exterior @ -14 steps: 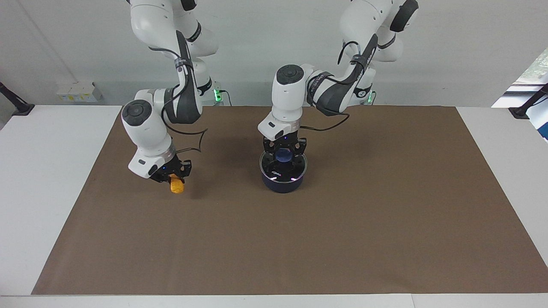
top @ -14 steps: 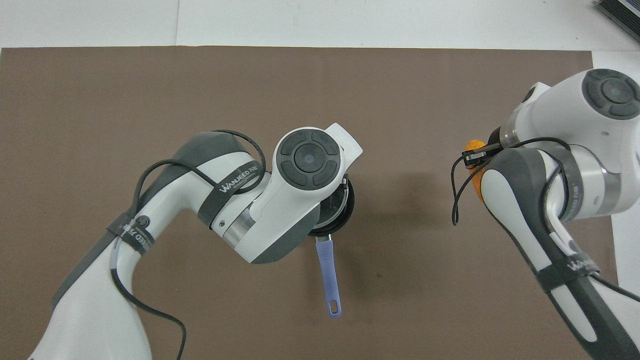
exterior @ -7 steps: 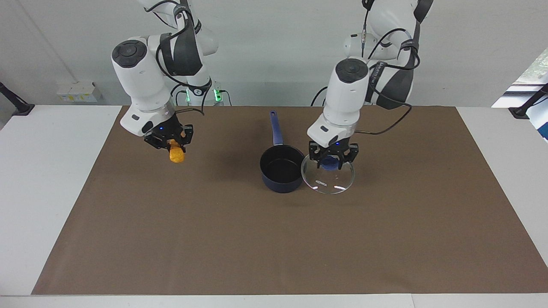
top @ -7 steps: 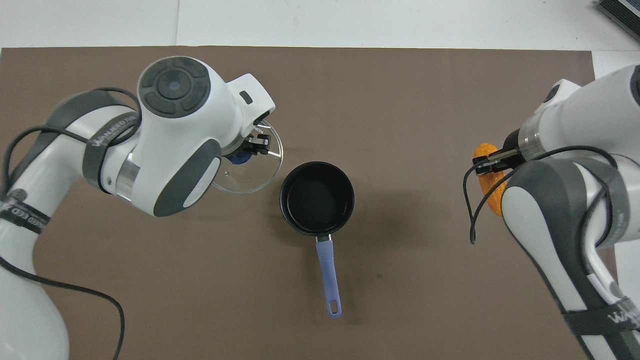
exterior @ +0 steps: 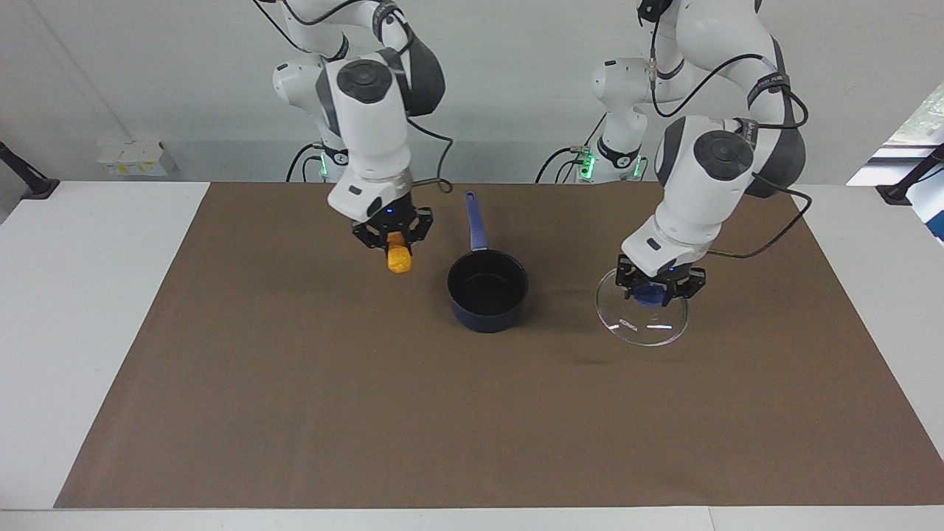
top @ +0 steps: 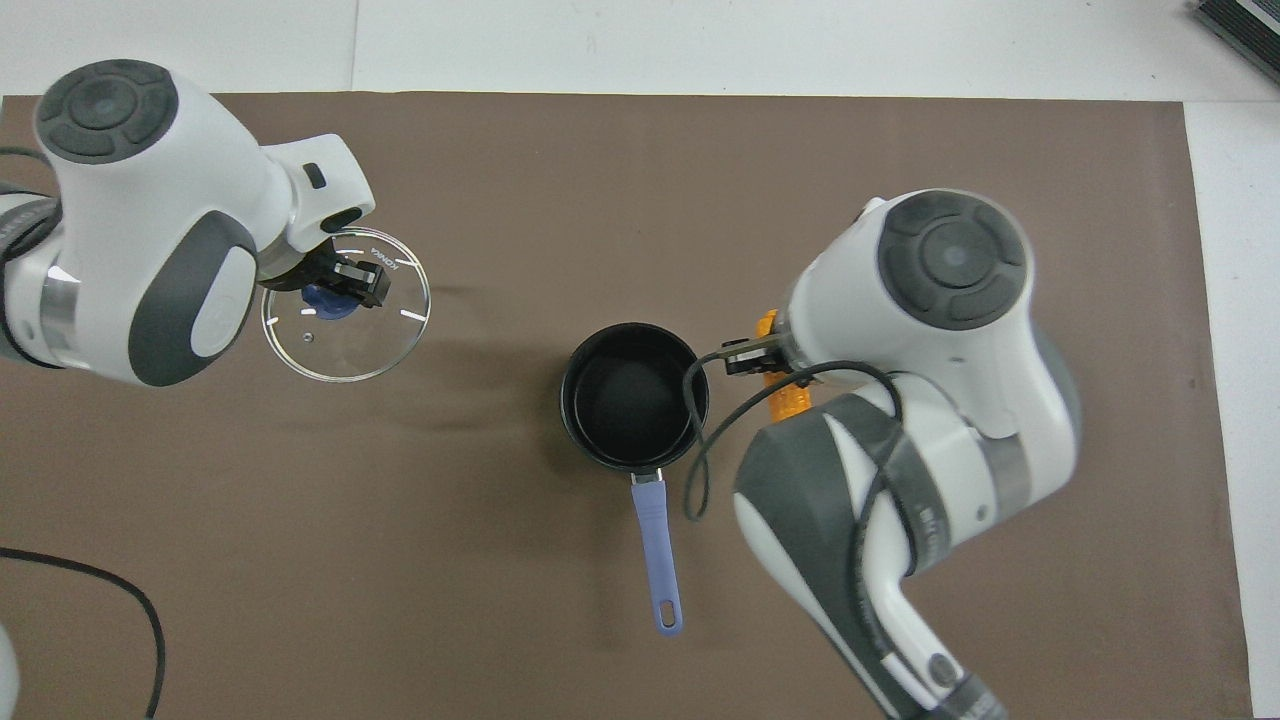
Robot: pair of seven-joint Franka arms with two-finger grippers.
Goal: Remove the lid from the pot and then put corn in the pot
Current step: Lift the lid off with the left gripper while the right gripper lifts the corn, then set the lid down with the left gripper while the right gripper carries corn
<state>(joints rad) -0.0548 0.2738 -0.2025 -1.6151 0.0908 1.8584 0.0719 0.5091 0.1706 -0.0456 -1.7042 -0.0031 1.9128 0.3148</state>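
Note:
The robot's left gripper needs to release the glass lid on the brown mat (top: 265, 436) between the pot and the black cable.
The dark blue pot (exterior: 487, 291) stands open on the brown mat, its black inside showing and its long handle (exterior: 476, 221) pointing toward the robots; it also shows in the overhead view (top: 634, 396). My left gripper (exterior: 655, 293) is shut on the blue knob of the glass lid (exterior: 643, 323) and holds it level above the mat, beside the pot toward the left arm's end; the lid is also in the overhead view (top: 345, 330). My right gripper (exterior: 397, 245) is shut on the corn (exterior: 399, 260), in the air beside the pot toward the right arm's end. In the overhead view the corn (top: 787, 400) is mostly hidden by the arm.
The brown mat (exterior: 472, 428) covers most of the white table (exterior: 74, 295). A black cable (top: 110, 600) hangs in the air from the left arm. Small white boxes (exterior: 133, 158) sit by the wall at the right arm's end.
The left gripper lifted the lid off the pot and carried it toward the left arm's end. The right gripper raised the corn and brought it close beside the open pot.

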